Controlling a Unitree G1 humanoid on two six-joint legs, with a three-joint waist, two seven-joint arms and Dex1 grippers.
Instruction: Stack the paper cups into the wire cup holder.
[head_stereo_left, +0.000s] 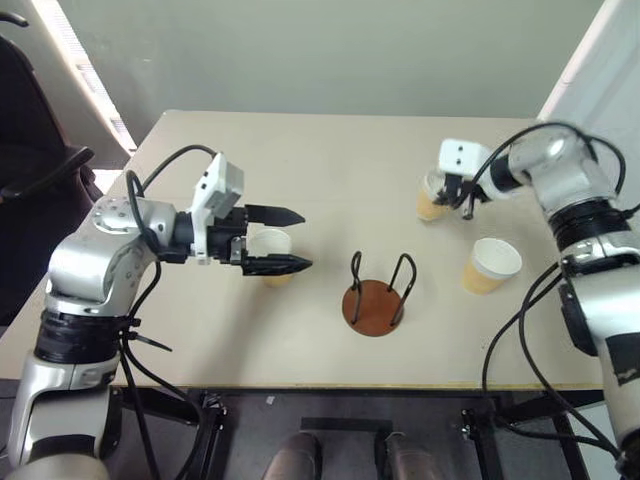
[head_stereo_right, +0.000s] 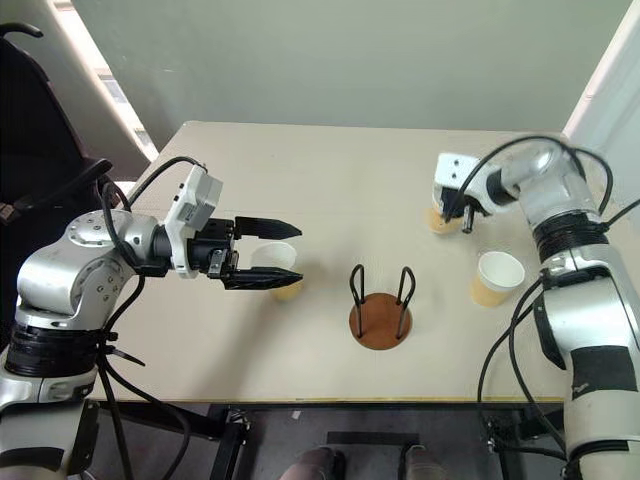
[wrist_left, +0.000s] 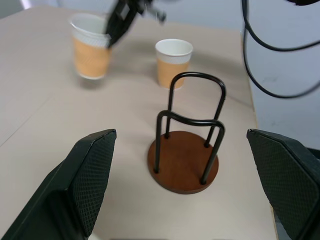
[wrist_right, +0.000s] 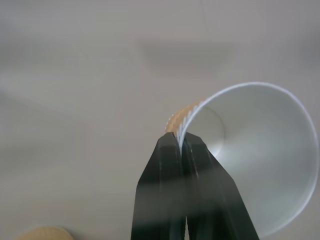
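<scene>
The robot's right gripper needs to release the tan paper cup on the brown disc (head_stereo_left: 373, 308) between the black loops of the holder.
My right gripper (head_stereo_left: 455, 197) is shut on the wall of a tan paper cup (head_stereo_left: 431, 199) at the table's far right. One finger is inside the rim and one outside, as the right wrist view shows at the cup (wrist_right: 260, 160). That cup seems slightly lifted, with a shadow under it. A second cup (head_stereo_left: 490, 266) stands upright nearer the front right. The third cup (head_stereo_left: 271, 250) stands left of centre, just behind my open left gripper (head_stereo_left: 292, 240), which hovers level and points right. The wire cup holder (head_stereo_left: 377, 300), a brown disc with two black loops, stands empty at front centre.
The beige table (head_stereo_left: 330, 160) ends just in front of the holder. A black chair (head_stereo_left: 30, 160) stands off the table's left side. Black cables (head_stereo_left: 520, 340) hang along my right arm.
</scene>
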